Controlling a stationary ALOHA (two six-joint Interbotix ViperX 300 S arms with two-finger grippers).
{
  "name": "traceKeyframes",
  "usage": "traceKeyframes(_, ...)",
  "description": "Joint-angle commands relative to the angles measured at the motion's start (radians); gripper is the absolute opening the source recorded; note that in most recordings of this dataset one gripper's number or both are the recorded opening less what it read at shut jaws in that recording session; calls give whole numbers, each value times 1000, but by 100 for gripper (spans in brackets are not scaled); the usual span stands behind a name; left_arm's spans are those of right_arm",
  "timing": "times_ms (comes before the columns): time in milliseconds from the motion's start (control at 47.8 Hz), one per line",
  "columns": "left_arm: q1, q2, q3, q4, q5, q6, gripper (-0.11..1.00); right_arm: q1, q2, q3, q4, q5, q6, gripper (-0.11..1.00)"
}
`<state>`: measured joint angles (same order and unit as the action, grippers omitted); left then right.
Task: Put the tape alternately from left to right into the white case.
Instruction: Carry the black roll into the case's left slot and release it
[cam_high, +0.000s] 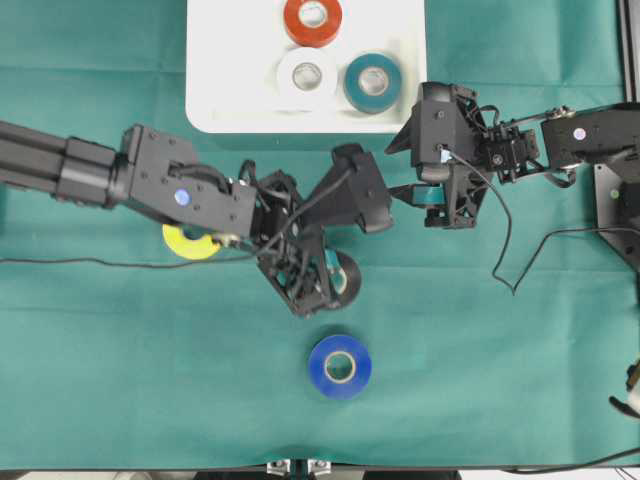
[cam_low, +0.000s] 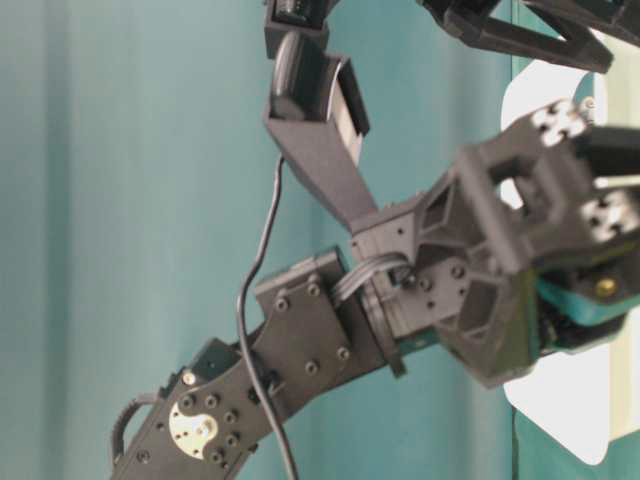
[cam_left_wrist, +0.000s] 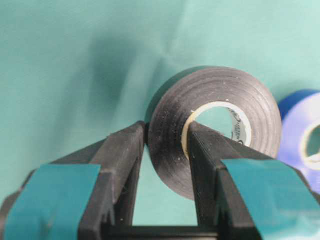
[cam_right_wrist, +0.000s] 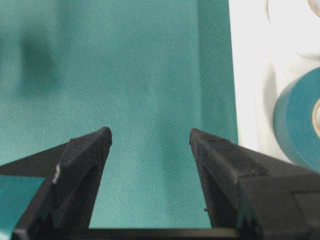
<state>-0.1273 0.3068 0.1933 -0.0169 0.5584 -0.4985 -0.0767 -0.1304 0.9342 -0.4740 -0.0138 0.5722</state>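
The robot's left gripper should release the black roll on the empty bottom of the white case beside the white roll (cam_high: 243, 75).
The white case (cam_high: 240, 100) lies at the top middle and holds an orange-red roll (cam_high: 312, 20), a white roll (cam_high: 307, 76) and a teal roll (cam_high: 373, 82). My left gripper (cam_left_wrist: 167, 132) is shut on the wall of the black roll (cam_left_wrist: 220, 95), one finger outside it and one inside its pale core. The black roll (cam_high: 349, 270) is held mostly face up over the green cloth. A blue roll (cam_high: 340, 366) lies flat just in front of it. A yellow roll (cam_high: 190, 243) peeks out from under the left arm. My right gripper (cam_right_wrist: 150, 132) is open and empty beside the case's near edge (cam_right_wrist: 250, 75).
The left arm's wrist camera (cam_high: 360, 190) sits close to the right gripper (cam_high: 405, 192). A black cable (cam_high: 505, 260) trails on the cloth at the right. A black mount (cam_high: 620, 210) stands at the right edge. The table's front edge runs along the bottom.
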Motion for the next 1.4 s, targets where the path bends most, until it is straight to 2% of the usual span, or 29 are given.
traceKeyframes(0, 32, -71, 3, 3, -3, 25, -4, 3, -20, -9, -2, -6, 2, 71)
traceKeyframes(293, 112, -124, 40, 3, -3, 61, -4, 3, -20, -11, -2, -6, 2, 71)
traceKeyframes(481, 170, -173, 91, 3, -2, 124, -4, 3, -20, -11, -2, -6, 2, 71)
traceKeyframes(711, 245, -233, 153, 3, -3, 143, -4, 3, -20, -9, -2, -6, 2, 71)
traceKeyframes(879, 293, -273, 218, 3, -5, 189, -4, 2, -20, -11, 0, -6, 3, 71)
traceKeyframes(1130, 380, -290, 298, 3, -51, 204, -4, 3, -20, -11, 2, -15, 3, 71)
traceKeyframes(1381, 471, -304, 339, 3, -114, 284, -4, 2, -20, -11, 3, -18, 3, 71)
